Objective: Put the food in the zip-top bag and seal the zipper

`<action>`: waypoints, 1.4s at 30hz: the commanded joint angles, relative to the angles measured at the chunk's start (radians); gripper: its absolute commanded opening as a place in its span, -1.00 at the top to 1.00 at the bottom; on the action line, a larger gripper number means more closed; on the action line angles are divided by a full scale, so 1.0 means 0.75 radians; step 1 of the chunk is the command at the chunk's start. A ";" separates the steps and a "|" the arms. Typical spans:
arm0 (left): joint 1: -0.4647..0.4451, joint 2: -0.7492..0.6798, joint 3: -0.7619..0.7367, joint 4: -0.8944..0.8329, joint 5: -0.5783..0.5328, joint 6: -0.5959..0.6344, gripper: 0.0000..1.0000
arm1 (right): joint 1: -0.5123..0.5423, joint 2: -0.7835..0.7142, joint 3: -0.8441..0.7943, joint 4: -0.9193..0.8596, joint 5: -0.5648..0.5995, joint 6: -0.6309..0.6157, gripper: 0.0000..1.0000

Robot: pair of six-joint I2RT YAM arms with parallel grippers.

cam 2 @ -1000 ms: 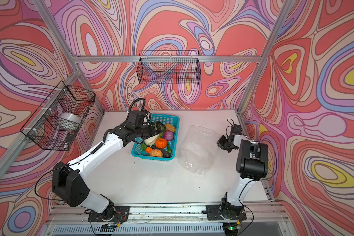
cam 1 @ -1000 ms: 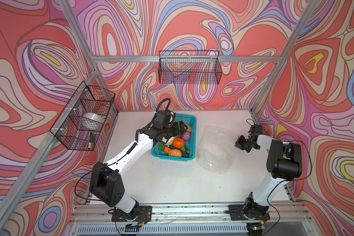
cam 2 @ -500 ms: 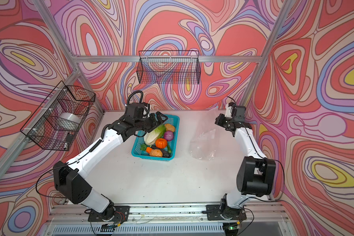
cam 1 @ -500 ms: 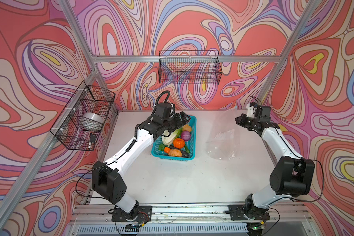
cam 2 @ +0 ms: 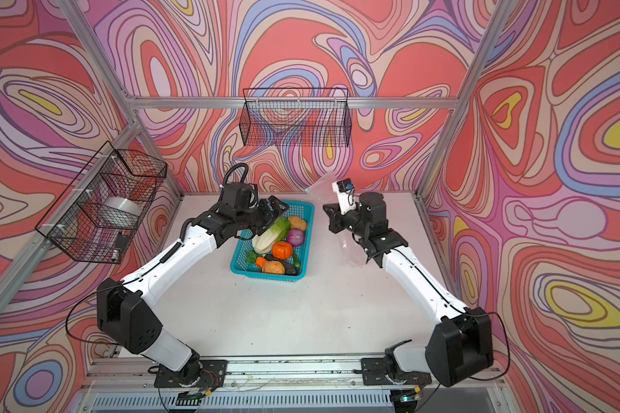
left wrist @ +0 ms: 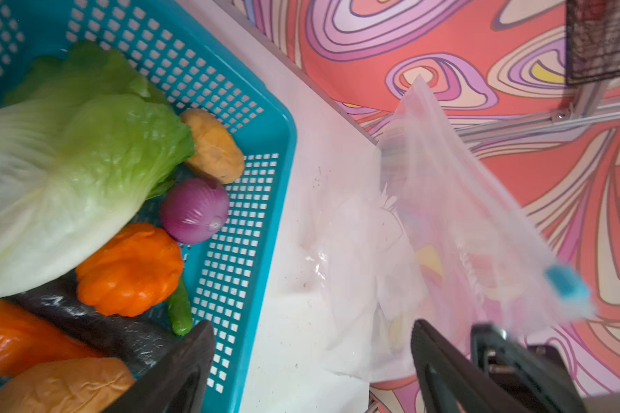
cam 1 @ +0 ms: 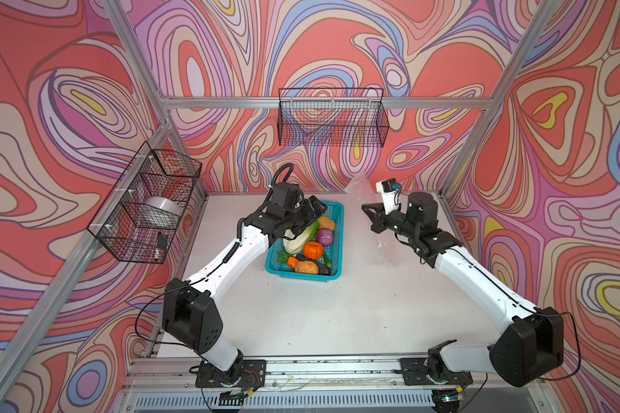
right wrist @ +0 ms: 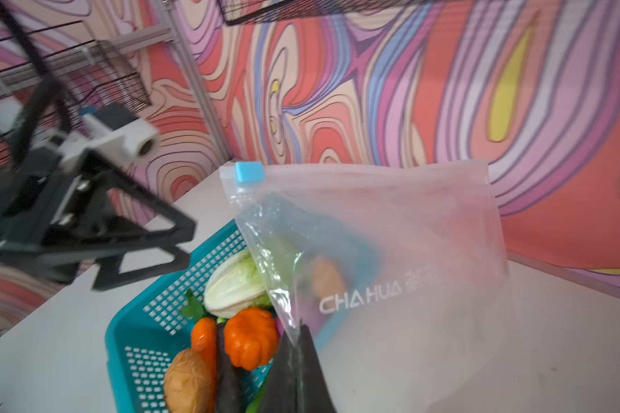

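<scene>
The robot's right gripper is holding the bag by its side below the blue slider, so next the left gripper takes the bag's top edge [right wrist: 365, 168] before food goes in.
The food lies in a teal basket [cam 1: 339, 246]: lettuce [cam 1: 297, 240], purple onion [cam 1: 325, 236], orange pumpkin [cam 1: 313, 249], two potatoes [cam 1: 326, 223] [cam 1: 306, 267], a carrot [cam 1: 293, 261] and a dark eggplant [cam 1: 319, 264]. My left gripper [cam 1: 314, 211] hovers open over the basket's far end with nothing between its fingers [left wrist: 194, 343]. To the right of the basket, my right gripper [cam 1: 367, 216] is shut on an edge of the clear zip-top bag [right wrist: 391, 232]. The bag hangs lifted, and its zipper's blue slider [right wrist: 249, 171] sits at the upper corner.
A black wire basket [cam 1: 332, 123] hangs on the back wall. Another [cam 1: 147, 207] on the left wall holds a silver bowl. White table [cam 1: 301, 314] stretches in front of the teal basket. Metal frame posts stand at the back corners.
My right gripper has swung up and toward the basket, lifting the bag off the table so that it hangs. My left gripper has risen a little over the basket, still open.
</scene>
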 commanded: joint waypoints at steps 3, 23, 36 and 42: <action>0.093 -0.085 -0.141 0.026 -0.008 -0.164 -0.78 | 0.126 -0.079 -0.195 0.234 -0.070 -0.003 1.00; 0.016 0.046 -0.323 0.428 0.143 -0.578 -0.33 | 0.181 -0.154 -0.407 0.406 -0.048 0.197 1.00; -0.032 0.164 -0.248 0.550 0.170 -0.660 -0.14 | 0.180 -0.148 -0.387 0.402 -0.056 0.225 1.00; -0.024 0.149 -0.269 0.488 0.106 -0.655 -0.12 | 0.180 -0.181 -0.395 0.368 -0.027 0.205 1.00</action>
